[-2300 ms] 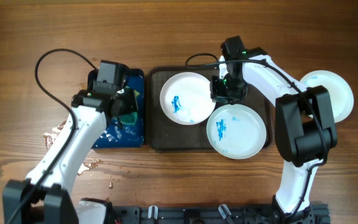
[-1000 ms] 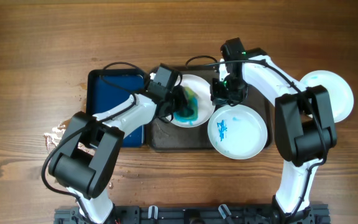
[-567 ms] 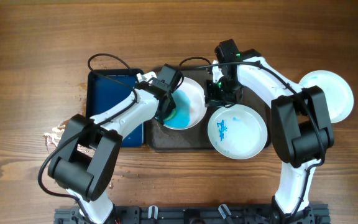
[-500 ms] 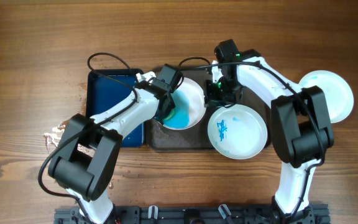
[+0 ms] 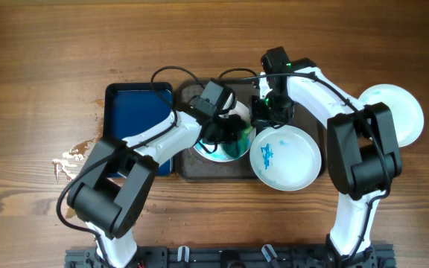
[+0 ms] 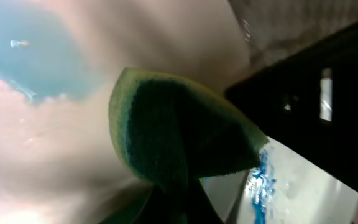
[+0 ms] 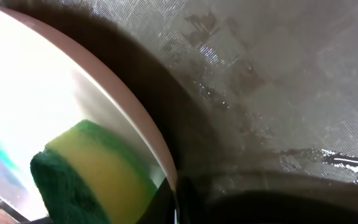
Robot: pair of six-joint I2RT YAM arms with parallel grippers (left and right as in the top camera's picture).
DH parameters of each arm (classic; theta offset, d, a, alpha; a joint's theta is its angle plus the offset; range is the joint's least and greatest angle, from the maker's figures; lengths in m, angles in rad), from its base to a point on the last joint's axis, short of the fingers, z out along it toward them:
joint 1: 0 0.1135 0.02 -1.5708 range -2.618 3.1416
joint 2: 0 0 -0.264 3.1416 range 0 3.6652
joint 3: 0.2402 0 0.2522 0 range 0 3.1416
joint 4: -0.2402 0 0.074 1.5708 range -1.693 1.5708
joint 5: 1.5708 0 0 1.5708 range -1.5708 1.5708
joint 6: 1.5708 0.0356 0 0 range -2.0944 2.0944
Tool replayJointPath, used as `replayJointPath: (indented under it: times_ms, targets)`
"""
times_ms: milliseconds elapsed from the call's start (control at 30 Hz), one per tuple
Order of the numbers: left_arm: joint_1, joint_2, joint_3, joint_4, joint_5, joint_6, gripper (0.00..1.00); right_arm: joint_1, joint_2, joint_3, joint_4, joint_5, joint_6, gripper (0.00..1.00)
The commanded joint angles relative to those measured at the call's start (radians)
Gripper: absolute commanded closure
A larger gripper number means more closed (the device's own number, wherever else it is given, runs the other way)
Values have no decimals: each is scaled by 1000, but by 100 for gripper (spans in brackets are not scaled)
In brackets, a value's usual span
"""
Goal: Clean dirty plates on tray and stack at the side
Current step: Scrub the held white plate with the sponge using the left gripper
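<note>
Next, I release the green and yellow sponge with my left gripper near the middle of the smaller deep-blue tray point(image 5: 146, 141).
On the dark tray point(image 5: 191, 168) lies a dirty plate point(image 5: 208, 149) covered in bluish wash. My left gripper point(image 5: 229, 134) is shut on a green and yellow sponge point(image 5: 237, 139) and presses it on the right side of this plate; the left wrist view shows the sponge point(image 6: 179, 130) on the wet plate face point(image 6: 36, 56). My right gripper point(image 5: 266, 113) is shut on that plate's right rim point(image 7: 135, 118). A second plate point(image 5: 289, 158) with blue smears overlaps the tray's right end. A third plate point(image 5: 395, 112) lies on the table at the far right.
A smaller deep-blue tray point(image 5: 136, 112) stands left of the dark tray. Water drops point(image 5: 69, 160) lie on the wooden table left of it. My left arm's cable point(image 5: 171, 74) loops above the trays.
My left gripper carried the sponge from the blue tray onto the plate and swept it left, then right. The blue smears spread into a wash. The right gripper stayed on the rim.
</note>
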Motion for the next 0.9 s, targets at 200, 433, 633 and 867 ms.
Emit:
replayJointPath:
  times_ms: [200, 433, 633, 867]
  targets:
    - [63, 18, -13, 157, -194, -59, 96, 3, 14, -3, -23, 17, -7, 96]
    - [210, 19, -14, -68, -323, -60, 96, 3, 14, -3, -19, 17, -7, 95]
    - [251, 19, -14, -239, -308, 11, 96, 3, 14, -3, -20, 17, -8, 95]
    - [83, 19, -14, -214, 98, 234, 96, 3, 14, -3, -19, 17, -7, 96]
